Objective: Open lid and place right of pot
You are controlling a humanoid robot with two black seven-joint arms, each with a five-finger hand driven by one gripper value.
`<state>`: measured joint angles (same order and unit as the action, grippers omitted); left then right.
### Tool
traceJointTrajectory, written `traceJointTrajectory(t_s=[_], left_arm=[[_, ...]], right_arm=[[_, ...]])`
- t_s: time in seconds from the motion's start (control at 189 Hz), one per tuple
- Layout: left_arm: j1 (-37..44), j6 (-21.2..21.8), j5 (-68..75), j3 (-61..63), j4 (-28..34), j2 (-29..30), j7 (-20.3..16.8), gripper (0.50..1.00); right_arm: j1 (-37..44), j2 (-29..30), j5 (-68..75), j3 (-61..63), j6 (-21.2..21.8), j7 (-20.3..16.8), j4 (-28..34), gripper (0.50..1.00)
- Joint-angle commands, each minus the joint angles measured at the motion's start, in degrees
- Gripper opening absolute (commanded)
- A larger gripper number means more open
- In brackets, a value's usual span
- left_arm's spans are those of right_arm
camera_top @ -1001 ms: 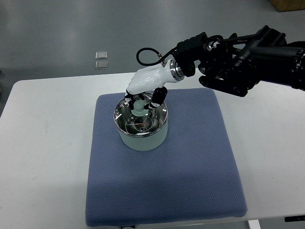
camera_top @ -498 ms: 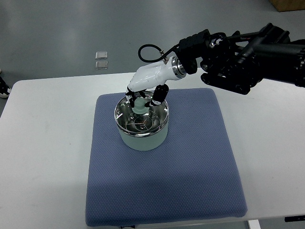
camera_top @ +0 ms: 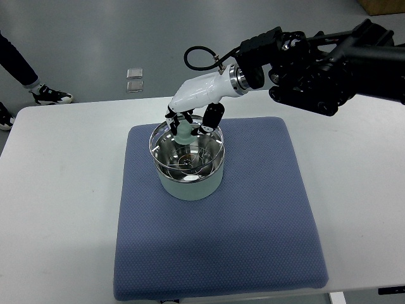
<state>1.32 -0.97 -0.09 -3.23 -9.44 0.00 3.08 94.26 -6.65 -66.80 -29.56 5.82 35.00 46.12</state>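
Note:
The robot's right gripper should put the glass lid down on the bare mat (camera_top: 264,145) beside the pot, near its back corner.
A pale green pot (camera_top: 189,185) with a shiny steel inside stands on a blue mat (camera_top: 240,221). Its glass lid (camera_top: 166,149) with a metal rim and a pale green knob (camera_top: 184,131) hangs just above the pot's rim, slightly tilted. My right hand (camera_top: 190,123), white with black fingertips, comes in from the right and is shut on the knob. The left arm is out of view.
The mat lies on a white table (camera_top: 63,190). To the right of the pot the mat is bare (camera_top: 266,171). A person's leg and shoe (camera_top: 44,94) show on the floor at the far left, beyond the table's back edge.
My right hand has risen with the knob in it, and the lid has come up off the pot. A person's leg has come into view at the far left.

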Motion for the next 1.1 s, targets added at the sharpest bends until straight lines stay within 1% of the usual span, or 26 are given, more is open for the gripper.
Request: traceJointTrajectory(t_s=[0.0, 0.058, 0.064, 0.259, 0.307, 0.312, 0.365, 0.593, 0.667, 0.72, 0.726, 0.784, 0.906, 0.98, 0.99, 1.006, 1.027, 1.054, 1.096], left_arm=[[0.0, 0.0, 0.0, -0.02, -0.05, 0.0, 0.0, 1.0], [0.0, 0.0, 0.0, -0.02, -0.05, 0.0, 0.0, 1.0], [0.0, 0.0, 0.0, -0.02, -0.05, 0.0, 0.0, 1.0], [0.0, 0.0, 0.0, -0.02, -0.05, 0.0, 0.0, 1.0], [0.0, 0.0, 0.0, -0.02, -0.05, 0.0, 0.0, 1.0], [0.0, 0.0, 0.0, -0.02, -0.05, 0.0, 0.0, 1.0], [0.0, 0.0, 0.0, -0.02, -0.14, 0.0, 0.0, 1.0], [0.0, 0.0, 0.0, -0.02, -0.14, 0.0, 0.0, 1.0], [0.0, 0.0, 0.0, -0.02, -0.14, 0.0, 0.0, 1.0], [0.0, 0.0, 0.0, -0.02, -0.14, 0.0, 0.0, 1.0], [0.0, 0.0, 0.0, -0.02, -0.14, 0.0, 0.0, 1.0], [0.0, 0.0, 0.0, -0.02, -0.22, 0.0, 0.0, 1.0], [0.0, 0.0, 0.0, -0.02, -0.22, 0.0, 0.0, 1.0], [0.0, 0.0, 0.0, -0.02, -0.22, 0.0, 0.0, 1.0], [0.0, 0.0, 0.0, -0.02, -0.22, 0.0, 0.0, 1.0], [0.0, 0.0, 0.0, -0.02, -0.22, 0.0, 0.0, 1.0], [0.0, 0.0, 0.0, -0.02, -0.22, 0.0, 0.0, 1.0], [0.0, 0.0, 0.0, -0.02, -0.22, 0.0, 0.0, 1.0], [0.0, 0.0, 0.0, -0.02, -0.22, 0.0, 0.0, 1.0]], right_arm=[[0.58, -2.14, 0.01, -0.06, 0.59, 0.0, 0.2, 0.5], [0.58, -2.4, 0.01, -0.06, 0.68, 0.0, 0.2, 0.5], [0.75, -3.97, -0.08, -0.06, 0.85, 0.0, 0.29, 0.5], [0.66, -12.07, -0.17, -0.15, 1.03, 0.0, 2.66, 0.5], [0.66, -12.07, -0.17, -0.15, 1.03, 0.0, 2.66, 0.5], [0.58, -14.07, -0.26, -0.23, 0.94, 0.0, 3.27, 0.5], [0.14, -15.93, -0.35, -0.23, 0.94, 0.0, 3.63, 0.5], [-4.25, -20.86, -0.61, -0.15, -0.02, 0.0, 4.06, 0.5], [-6.1, -21.56, -0.61, -0.15, -1.34, 0.0, 4.59, 0.5], [-6.1, -21.56, -0.61, -0.15, -1.34, 0.0, 4.59, 0.5], [-7.58, -21.65, -0.7, -0.23, -2.39, 0.0, 4.77, 0.5], [-9.09, -21.56, -0.79, -0.15, -3.1, 0.0, 4.77, 0.5], [-11.9, -20.77, -0.79, -0.15, -5.29, 0.0, 4.77, 0.5], [-12.26, -20.6, -0.7, -0.15, -5.56, 0.0, 4.77, 0.5], [-13.22, -19.81, -0.7, -0.15, -6.35, 0.0, 4.86, 0.5], [-13.4, -19.63, -0.7, -0.15, -6.44, 0.0, 4.86, 0.5], [-13.75, -19.37, -0.7, -0.15, -6.7, 0.0, 4.86, 0.513], [-14.28, -18.93, -0.7, -0.15, -6.97, 0.0, 4.94, 0.545], [-14.28, -18.93, -0.7, -0.15, -6.97, 0.0, 4.94, 0.545]])
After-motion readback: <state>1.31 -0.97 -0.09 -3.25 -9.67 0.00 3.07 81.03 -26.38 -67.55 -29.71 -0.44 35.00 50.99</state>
